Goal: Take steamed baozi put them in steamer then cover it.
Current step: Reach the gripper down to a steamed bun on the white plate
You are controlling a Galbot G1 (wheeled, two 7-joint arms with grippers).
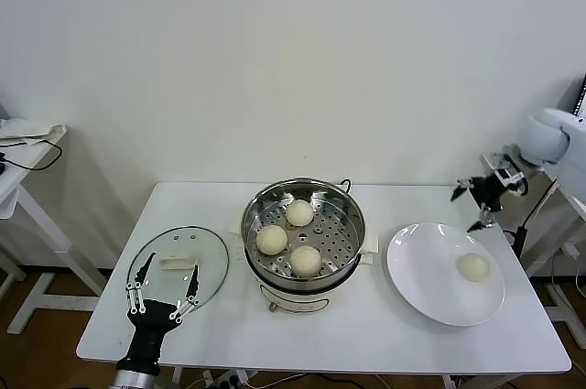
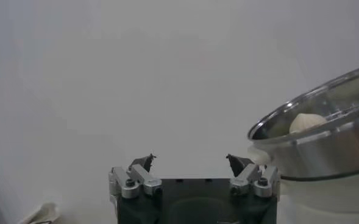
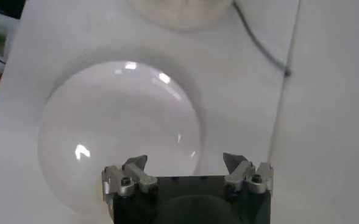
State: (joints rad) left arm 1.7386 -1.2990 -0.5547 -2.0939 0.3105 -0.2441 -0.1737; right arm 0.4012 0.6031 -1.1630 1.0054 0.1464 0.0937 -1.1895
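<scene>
I will next move my right gripper to the baozi on the white plate and close it on the baozi's sides (image 1: 475, 267).
The steel steamer (image 1: 304, 233) stands mid-table with three steamed baozi on its perforated tray: one at the back (image 1: 299, 212), one on the left (image 1: 272, 239), one at the front (image 1: 306, 261). A fourth baozi (image 1: 473, 266) lies on the white plate (image 1: 426, 270). The glass cover (image 1: 209, 256) lies flat on the table left of the steamer. My left gripper (image 1: 163, 286) is open and empty over the cover's near edge; its wrist view shows the steamer (image 2: 325, 143) with a baozi (image 2: 307, 122). My right gripper (image 1: 467, 208) is open and empty, raised beyond the plate's far right edge.
The right wrist view shows my open right gripper (image 3: 185, 163) over the plate (image 3: 121, 122), the steamer's base (image 3: 179, 12) and its black cable (image 3: 258, 36). A side table (image 1: 23, 146) stands at the far left. The white table's edge (image 1: 320, 366) runs along the front.
</scene>
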